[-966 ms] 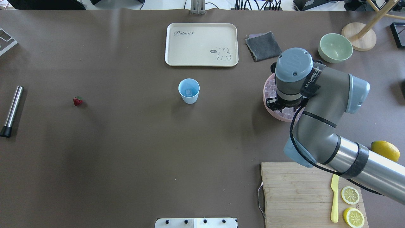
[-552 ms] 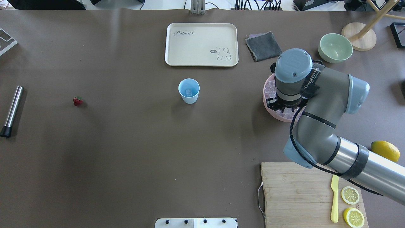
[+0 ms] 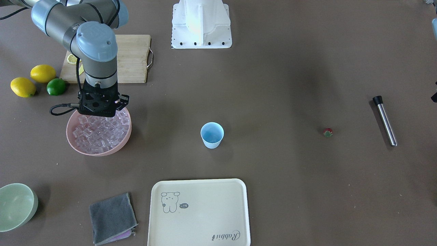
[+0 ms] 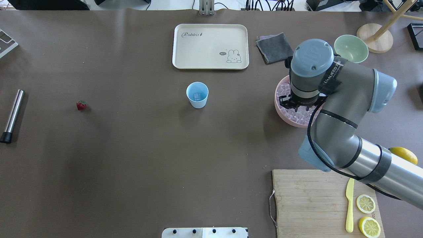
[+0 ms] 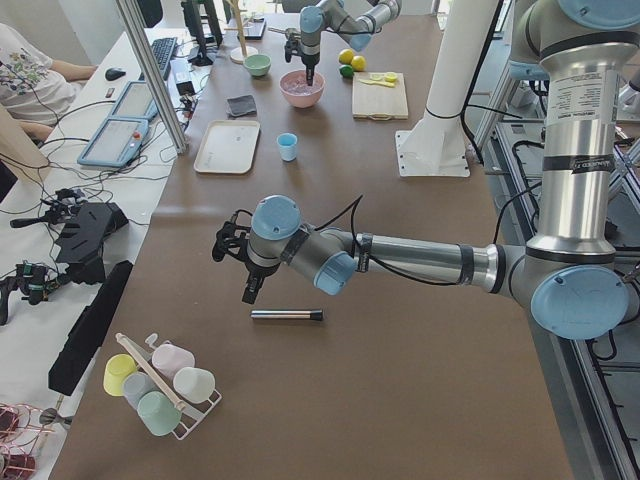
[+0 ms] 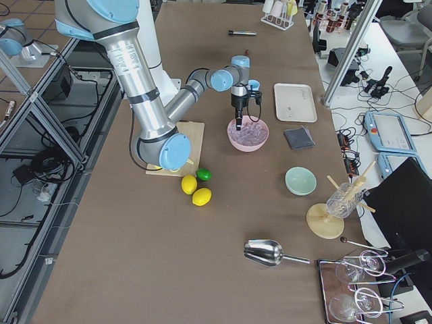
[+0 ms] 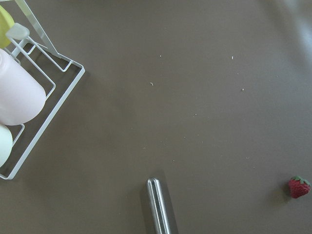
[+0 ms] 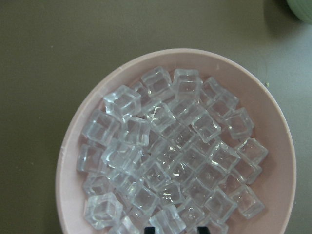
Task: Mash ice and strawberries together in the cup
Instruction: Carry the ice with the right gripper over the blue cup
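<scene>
The ice cube will leave my right gripper above the light blue cup point(image 3: 211, 135), between the pink bowl and the strawberry.
The light blue cup point(image 4: 197, 95) stands mid-table with one ice cube point(image 4: 197, 96) in it. A pink bowl point(image 3: 73, 141) to the right in the overhead view holds several ice cubes point(image 8: 170, 156). My right gripper point(image 8: 174, 229) hangs just above this ice. Only its fingertips show at the bottom edge of the right wrist view, with one cube between them. The tiny red strawberry point(image 4: 81, 105) lies far left; it also shows in the left wrist view point(image 7: 298, 186). My left gripper point(image 5: 248, 293) hovers over the table's left end; I cannot tell if it is open or shut.
A metal muddler point(image 4: 12, 115) lies at the far left. A cream tray point(image 4: 210, 46), a grey cloth point(image 4: 275, 48) and a pale green bowl point(image 4: 350, 49) sit at the back. A cutting board point(image 4: 307, 198) with a knife and lemon slices is front right. A cup rack point(image 7: 29, 97) is close to the left wrist.
My right arm has risen over the pink bowl and shifted a little toward the far side. The cup, the strawberry and the muddler have not moved.
</scene>
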{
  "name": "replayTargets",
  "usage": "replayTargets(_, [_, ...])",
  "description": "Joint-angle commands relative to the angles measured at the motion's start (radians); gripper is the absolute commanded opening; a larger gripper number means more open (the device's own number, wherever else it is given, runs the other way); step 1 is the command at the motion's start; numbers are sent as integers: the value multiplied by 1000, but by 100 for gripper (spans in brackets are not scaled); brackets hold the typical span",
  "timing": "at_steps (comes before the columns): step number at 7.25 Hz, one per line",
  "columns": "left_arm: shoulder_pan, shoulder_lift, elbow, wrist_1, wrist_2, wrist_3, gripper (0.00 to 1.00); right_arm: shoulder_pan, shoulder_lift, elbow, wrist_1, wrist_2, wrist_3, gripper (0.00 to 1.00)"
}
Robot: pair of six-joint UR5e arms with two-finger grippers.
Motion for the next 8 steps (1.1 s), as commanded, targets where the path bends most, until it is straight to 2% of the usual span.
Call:
replayTargets(1, [0,1,1,-1,-1,0,97,27,136,-34,-36,45,14,0])
replayTargets(3, [0,2,6,-3,-1,0,97,14,327,-254,70,50,80,0])
replayTargets(5, [0,11,6,-3,-1,0,97,-35,430,-440,270,47,152,0])
replayTargets(6, [0,11,6,-3,-1,1,97,-47,476,-510,332,45,194,0])
replayTargets(7, [0,10,14,-3,-1,3,97,-59,512,-556,335,38,203,0])
replayTargets(8, [0,8,15,-4,-1,3,97,-71,520,-559,335,35,214,0])
